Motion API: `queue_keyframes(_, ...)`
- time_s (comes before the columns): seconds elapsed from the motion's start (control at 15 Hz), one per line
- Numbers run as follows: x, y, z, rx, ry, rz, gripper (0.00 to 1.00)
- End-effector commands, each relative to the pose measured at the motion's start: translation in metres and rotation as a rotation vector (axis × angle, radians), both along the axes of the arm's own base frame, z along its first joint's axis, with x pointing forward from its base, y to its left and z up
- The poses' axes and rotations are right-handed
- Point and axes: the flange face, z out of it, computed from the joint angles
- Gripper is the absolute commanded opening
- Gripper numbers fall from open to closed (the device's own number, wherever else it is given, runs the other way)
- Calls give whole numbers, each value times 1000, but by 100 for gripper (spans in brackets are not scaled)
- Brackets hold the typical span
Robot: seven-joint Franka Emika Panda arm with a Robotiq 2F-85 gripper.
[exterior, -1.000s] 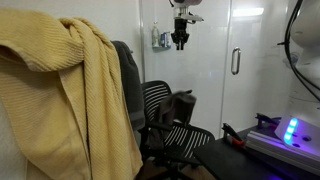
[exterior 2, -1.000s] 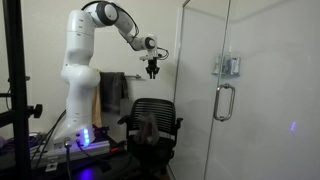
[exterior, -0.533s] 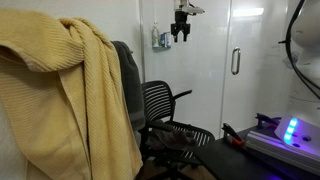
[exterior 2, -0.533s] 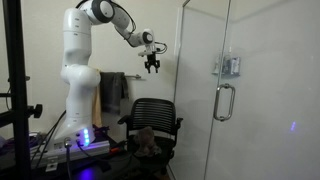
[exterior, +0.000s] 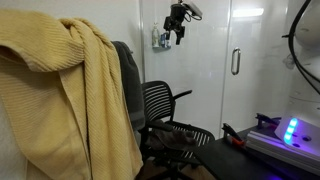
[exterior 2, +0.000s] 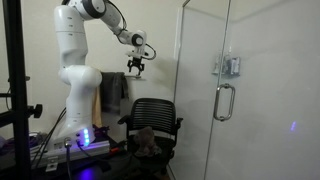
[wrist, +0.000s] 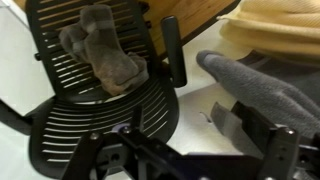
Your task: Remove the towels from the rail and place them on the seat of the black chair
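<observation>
The top of the dark grey towel point(exterior: 125, 44) point(wrist: 275, 92) lies just behind the mustard-yellow towel. I move my gripper to it next and close there.
A large mustard-yellow towel point(exterior: 65, 90) hangs in the foreground, with a dark grey towel point(exterior: 127, 82) behind it. Both also show at the right of the wrist view, yellow towel point(wrist: 278, 35) above grey towel point(wrist: 262, 88). The rail is hidden under them except for one end. On the black chair point(exterior: 165, 108) point(exterior 2: 150, 115) a small grey-brown towel point(wrist: 100, 52) point(exterior 2: 146, 138) lies crumpled on the seat. My gripper point(exterior: 176, 24) point(exterior 2: 135, 66) point(wrist: 185, 132) hangs high above the chair, open and empty, one finger point(wrist: 236, 122) showing near the grey towel.
A glass door with a short vertical handle point(exterior 2: 226, 101) point(exterior: 236, 62) stands beside the chair. The robot's base, with blue lights point(exterior: 288, 132) point(exterior 2: 88, 140), sits on a dark surface. A black post point(exterior 2: 14, 90) stands at the frame's edge.
The jaws have opened and the small grey-brown towel dropped onto the chair seat. The gripper has risen and swung away from above the chair towards the hanging towels.
</observation>
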Motion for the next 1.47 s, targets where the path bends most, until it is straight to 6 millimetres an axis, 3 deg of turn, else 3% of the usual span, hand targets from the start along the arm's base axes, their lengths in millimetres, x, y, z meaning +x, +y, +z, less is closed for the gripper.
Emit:
queue_keyframes(0.0,-35,27,-25,73,79,170,100)
queue_keyframes(0.07,-17,24,-18,43,51,92,100)
queue_keyframes(0.33,-25,41,-36,53,95,168,100)
queue_keyframes(0.6,-26,93,-70,1,103,309,100)
queue_keyframes(0.8,-26,135,-79,-10,60,421,100)
queue_keyframes(1.2,-10,181,-57,26,-222,447,100)
queue_keyframes(1.4,-14,178,-54,20,-215,446,100)
